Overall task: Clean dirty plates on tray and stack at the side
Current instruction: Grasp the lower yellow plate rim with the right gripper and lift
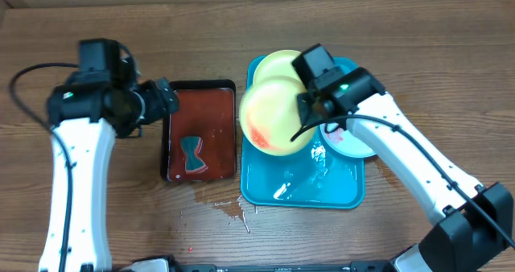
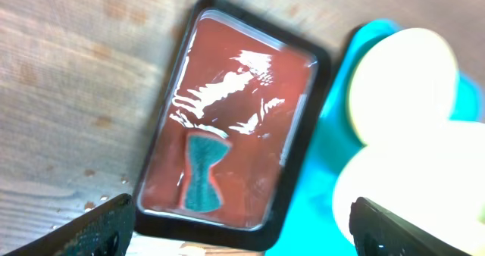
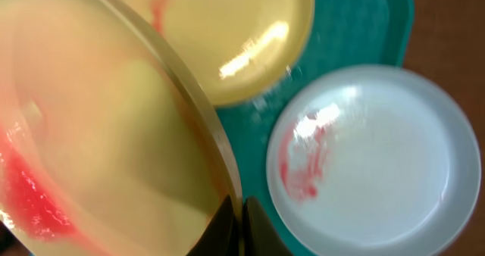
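Observation:
The robot's right gripper will set the yellow-green plate down on the bare wood [image 1: 419, 125] just outside the tray, next to the pale blue plate.
My right gripper [image 1: 312, 109] is shut on the rim of a yellow-green plate [image 1: 275, 116] with a red smear and holds it tilted above the turquoise tray [image 1: 302, 187]. In the right wrist view the fingers [image 3: 236, 224] pinch that plate's edge [image 3: 114, 150]. A second yellow-green plate [image 1: 278, 64] lies flat at the tray's far end, and it also shows in the right wrist view [image 3: 227, 36]. A pale blue plate [image 3: 371, 161] with a red smear lies on the tray's right side. My left gripper [image 2: 242, 229] is open and empty above the dark red tray [image 2: 235, 120].
The black-rimmed dark red tray [image 1: 201, 131] left of the turquoise tray holds water and a teal hourglass-shaped sponge [image 1: 193, 154]. The sponge also shows in the left wrist view [image 2: 203, 173]. Water drops lie on the wood in front of the trays [image 1: 229, 208].

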Controlling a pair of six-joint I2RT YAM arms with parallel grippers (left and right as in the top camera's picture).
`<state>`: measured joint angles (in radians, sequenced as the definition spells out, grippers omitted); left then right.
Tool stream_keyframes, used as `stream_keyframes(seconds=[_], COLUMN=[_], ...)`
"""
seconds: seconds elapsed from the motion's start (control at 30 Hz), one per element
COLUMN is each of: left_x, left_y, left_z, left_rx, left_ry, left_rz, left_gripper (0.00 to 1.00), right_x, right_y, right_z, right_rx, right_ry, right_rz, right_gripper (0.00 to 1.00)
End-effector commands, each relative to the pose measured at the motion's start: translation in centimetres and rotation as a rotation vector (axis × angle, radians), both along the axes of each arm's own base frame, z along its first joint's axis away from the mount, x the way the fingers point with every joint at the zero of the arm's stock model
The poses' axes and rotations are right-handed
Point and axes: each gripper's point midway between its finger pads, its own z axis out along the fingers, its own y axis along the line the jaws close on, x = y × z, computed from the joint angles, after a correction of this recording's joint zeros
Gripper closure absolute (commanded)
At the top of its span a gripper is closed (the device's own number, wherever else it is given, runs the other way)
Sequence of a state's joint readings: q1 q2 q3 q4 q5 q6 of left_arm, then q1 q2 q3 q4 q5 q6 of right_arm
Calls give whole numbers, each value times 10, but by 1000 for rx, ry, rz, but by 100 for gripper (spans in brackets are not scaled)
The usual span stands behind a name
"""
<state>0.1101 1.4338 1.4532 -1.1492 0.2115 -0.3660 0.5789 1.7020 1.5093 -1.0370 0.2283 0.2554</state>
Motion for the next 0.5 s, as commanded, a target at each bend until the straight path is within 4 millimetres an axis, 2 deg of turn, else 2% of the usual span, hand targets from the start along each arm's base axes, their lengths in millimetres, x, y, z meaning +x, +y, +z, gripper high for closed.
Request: stream_keyframes(seconds=[0.0,0.1,0.23,0.33,0.47], left_x=[-5,-12,-18,-22,-28], left_y=[-10,-8,-9,-9,-7], left_z=[36,47,49,46,40], left_rx=[-73,-65,-49,-40,-14], left_ry=[-92,-122,-125,-109,-72], left_rz=[-27,-24,-48,-70,-82], left_gripper=[7,4,3,2,0], right_x=[8,16,25,33,31], right_y=[29,68,106,114,115], right_z=[29,31,21,19,46], right_rx=[3,48,38,-48,-152], right_ry=[-144,-223,-313,-420,-597], right_rz=[73,123,150,102,22], right_gripper=[96,96,96,96,96])
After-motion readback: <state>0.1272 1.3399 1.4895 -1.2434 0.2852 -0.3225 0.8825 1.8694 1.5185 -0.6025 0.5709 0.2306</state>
